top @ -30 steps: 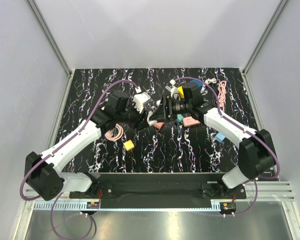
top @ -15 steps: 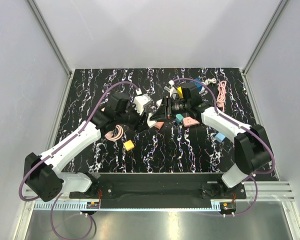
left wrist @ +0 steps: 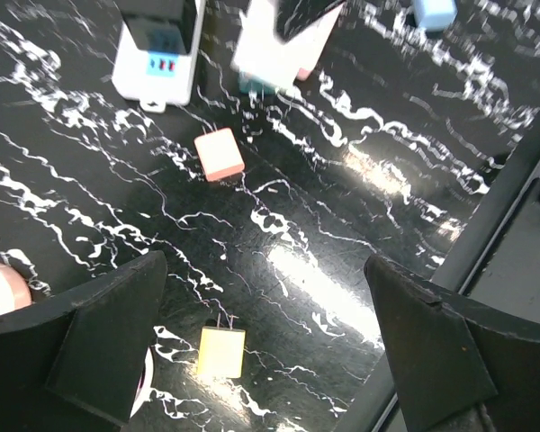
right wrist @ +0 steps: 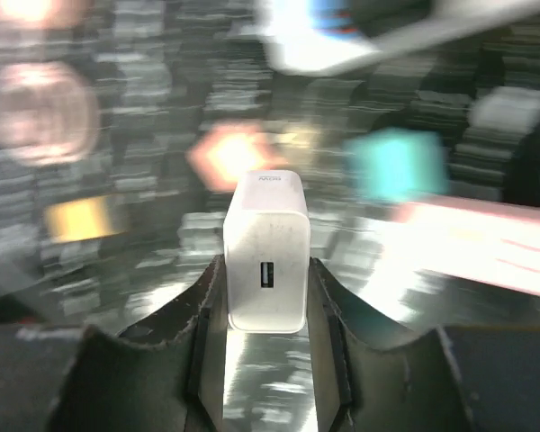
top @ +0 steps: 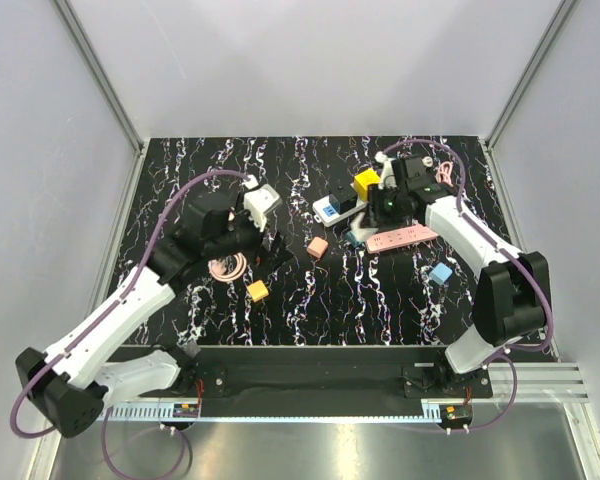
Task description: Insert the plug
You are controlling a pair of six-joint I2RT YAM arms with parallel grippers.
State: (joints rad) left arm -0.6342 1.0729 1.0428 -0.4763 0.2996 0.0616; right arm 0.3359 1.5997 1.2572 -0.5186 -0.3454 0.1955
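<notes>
Next, I release the white plug with my right gripper in the pink power strip's socket (top: pixel 415 232) nearest the power strip's cable end. The plug is now held in the air, still well to the side of that socket.
A white plug (right wrist: pixel 265 247) with a USB port on its near face sits upright between my right gripper's fingers, which are shut on it. In the top view my right gripper (top: pixel 384 210) hovers at the back right, just above the pink power strip (top: pixel 402 238); the plug is hard to make out there. A white power strip (top: pixel 332 207) with blue sockets lies to its left. My left gripper (top: pixel 269 246) stands wide open and holds nothing, left of centre. In the left wrist view its fingers (left wrist: pixel 108 346) frame a small yellow plug (left wrist: pixel 221 351) lying on the table.
Loose on the black marbled table are a pink plug (top: pixel 317 247), a yellow plug (top: pixel 257 290), a teal block (top: pixel 356 238) and a blue block (top: pixel 440 273); a yellow block (top: pixel 366 182) sits on the white power strip. A pink coiled cable (top: pixel 228 266) lies by my left arm. Another pink cable (top: pixel 445 178) lies back right.
The two grippers met at the centre over the white plug. My right gripper shut on it, my left opened and drew back left, and my right arm carried the plug rightward over the pink strip.
</notes>
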